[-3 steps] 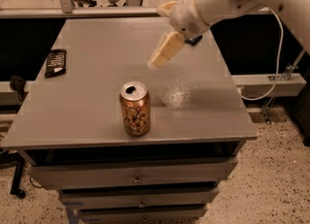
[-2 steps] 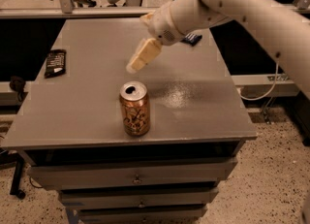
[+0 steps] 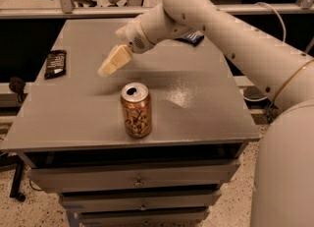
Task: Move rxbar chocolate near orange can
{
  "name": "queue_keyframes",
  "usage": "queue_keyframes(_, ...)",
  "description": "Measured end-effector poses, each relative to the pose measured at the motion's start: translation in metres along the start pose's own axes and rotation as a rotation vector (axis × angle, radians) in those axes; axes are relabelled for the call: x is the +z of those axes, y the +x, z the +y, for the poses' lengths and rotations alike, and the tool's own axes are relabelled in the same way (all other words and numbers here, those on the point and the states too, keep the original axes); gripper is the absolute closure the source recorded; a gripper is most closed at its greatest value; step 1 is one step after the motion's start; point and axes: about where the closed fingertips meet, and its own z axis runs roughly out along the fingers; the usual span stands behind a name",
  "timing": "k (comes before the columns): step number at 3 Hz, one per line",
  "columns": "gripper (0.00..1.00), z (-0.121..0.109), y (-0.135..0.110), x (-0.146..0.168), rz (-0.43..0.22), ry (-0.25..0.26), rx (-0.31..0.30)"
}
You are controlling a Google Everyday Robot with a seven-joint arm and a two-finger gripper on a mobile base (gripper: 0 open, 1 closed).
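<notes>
Next, my gripper moves over to the rxbar chocolate and closes on its side (image 3: 63,60) that faces the middle of the table, away from the table's edge.
The rxbar chocolate (image 3: 55,64), a flat black wrapper with pale print, lies at the left edge of the grey table (image 3: 196,108). The orange can (image 3: 136,109) stands upright near the table's front middle, silver top showing. My gripper (image 3: 109,63) hangs above the table, between the bar and the can, up and left of the can and to the right of the bar. It holds nothing that I can see. The white arm reaches in from the right.
A dark blue wrapped bar (image 3: 191,37) lies at the back of the table, partly hidden behind my arm. The table sits on a cabinet with drawers (image 3: 137,177). Chair bases and a rail stand behind the table.
My arm has swung left across the table. The gripper has moved from right of the can to left of it, toward the black bar. The can and bar have not moved.
</notes>
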Motion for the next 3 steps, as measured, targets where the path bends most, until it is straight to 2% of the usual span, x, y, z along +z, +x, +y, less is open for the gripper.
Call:
queue_keyframes(2, 0.00, 0.023, -0.035, 0.065, -0.099, -0.050, 0.004)
queue_keyframes(3, 0.00, 0.024, -0.056, 0.091, -0.132, -0.056, -0.012)
